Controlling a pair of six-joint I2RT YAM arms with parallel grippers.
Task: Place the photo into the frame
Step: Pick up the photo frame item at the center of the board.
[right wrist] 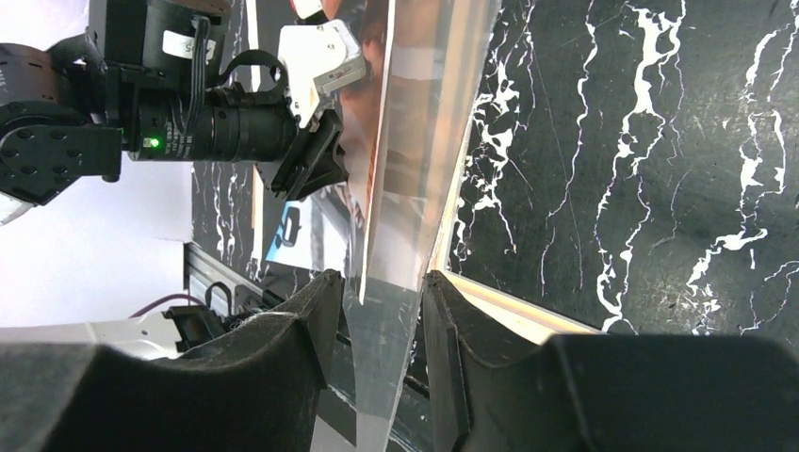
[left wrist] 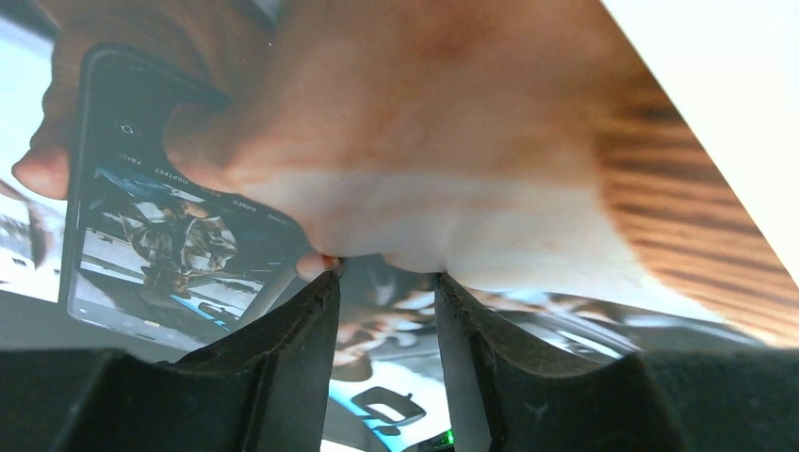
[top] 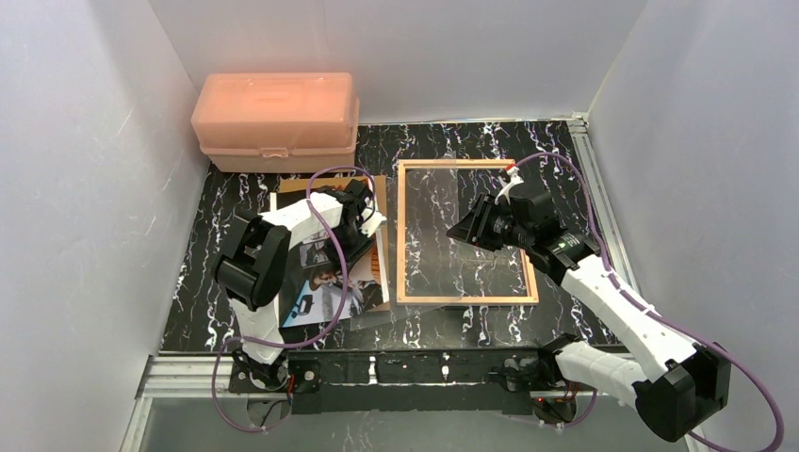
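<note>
The clear pane is tilted over the photo's edge, so next I pinch farther along the pane's side edge (top: 459,193) with my right gripper and lift it clear of the photo.
The photo (top: 320,282) lies picture up at the left on a brown backing board (top: 375,186). It fills the left wrist view (left wrist: 283,122). My left gripper (top: 366,221) is over the middle of the photo's right half, its jaws apart and its fingertips (left wrist: 325,282) against the print. The frame (top: 466,299) lies tan back up in the middle and also shows in the right wrist view (right wrist: 499,306). My right gripper (top: 471,229) is above it. The clear pane (right wrist: 391,311) stands tilted between its fingertips, touching both, raised off the frame and reaching left over the photo's edge.
A pink plastic box (top: 275,121) stands at the back left. White walls close in the left, back and right. A metal rail (top: 595,188) runs along the right side. My left arm (right wrist: 141,132) shows in the right wrist view.
</note>
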